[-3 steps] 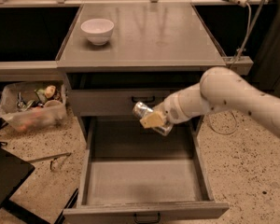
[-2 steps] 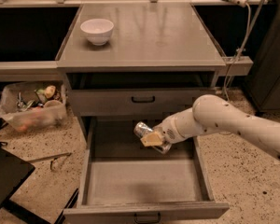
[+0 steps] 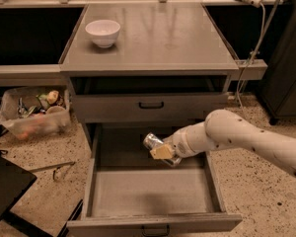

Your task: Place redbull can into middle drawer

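Observation:
Next, I should lower the redbull can, now hanging well above the open drawer, and let it go from my gripper near the centre of the middle drawer's grey bottom [image 3: 147, 177].
The middle drawer [image 3: 148, 194] is pulled out wide, with a flat grey floor and low side walls. My gripper [image 3: 160, 151] reaches in from the right on a white arm and is shut on the redbull can [image 3: 153, 142], a slim silver can lying on its side. The can hangs over the drawer's back half, well above the floor. Its shiny end points up and to the left. Part of the can is hidden by my fingers.
A shut grey drawer front [image 3: 150, 106] with a black handle is just above. A white bowl [image 3: 103, 32] stands on the cabinet top. A clear bin of clutter [image 3: 34, 112] sits on the floor at the left. A black object [image 3: 5, 186] lies lower left.
My gripper has carried the can over the open drawer, still well above its floor.

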Robot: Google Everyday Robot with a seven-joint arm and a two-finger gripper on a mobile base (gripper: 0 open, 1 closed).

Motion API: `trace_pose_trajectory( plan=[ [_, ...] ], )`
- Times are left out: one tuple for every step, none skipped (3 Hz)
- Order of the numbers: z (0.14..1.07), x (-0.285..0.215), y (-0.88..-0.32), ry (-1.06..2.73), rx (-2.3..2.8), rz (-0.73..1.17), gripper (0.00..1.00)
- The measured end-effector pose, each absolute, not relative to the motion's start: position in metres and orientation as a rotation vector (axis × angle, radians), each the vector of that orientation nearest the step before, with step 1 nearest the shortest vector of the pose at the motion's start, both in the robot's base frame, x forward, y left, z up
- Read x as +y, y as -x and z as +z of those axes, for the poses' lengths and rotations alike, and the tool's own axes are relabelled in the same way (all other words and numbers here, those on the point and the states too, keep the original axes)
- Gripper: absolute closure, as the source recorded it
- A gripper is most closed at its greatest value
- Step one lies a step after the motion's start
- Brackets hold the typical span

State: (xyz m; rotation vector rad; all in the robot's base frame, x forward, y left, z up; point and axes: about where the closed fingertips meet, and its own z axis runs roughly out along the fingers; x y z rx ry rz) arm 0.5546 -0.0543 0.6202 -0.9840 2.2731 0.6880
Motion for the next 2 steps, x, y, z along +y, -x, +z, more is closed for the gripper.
trace_pose_trajectory(
  plan=[
    [0.562,-0.068,-0.563,0.905,2.3,0.723,1.0],
    [0.487,-0.062,-0.581,0.854,2.327,0.786,1.0]
  ],
)
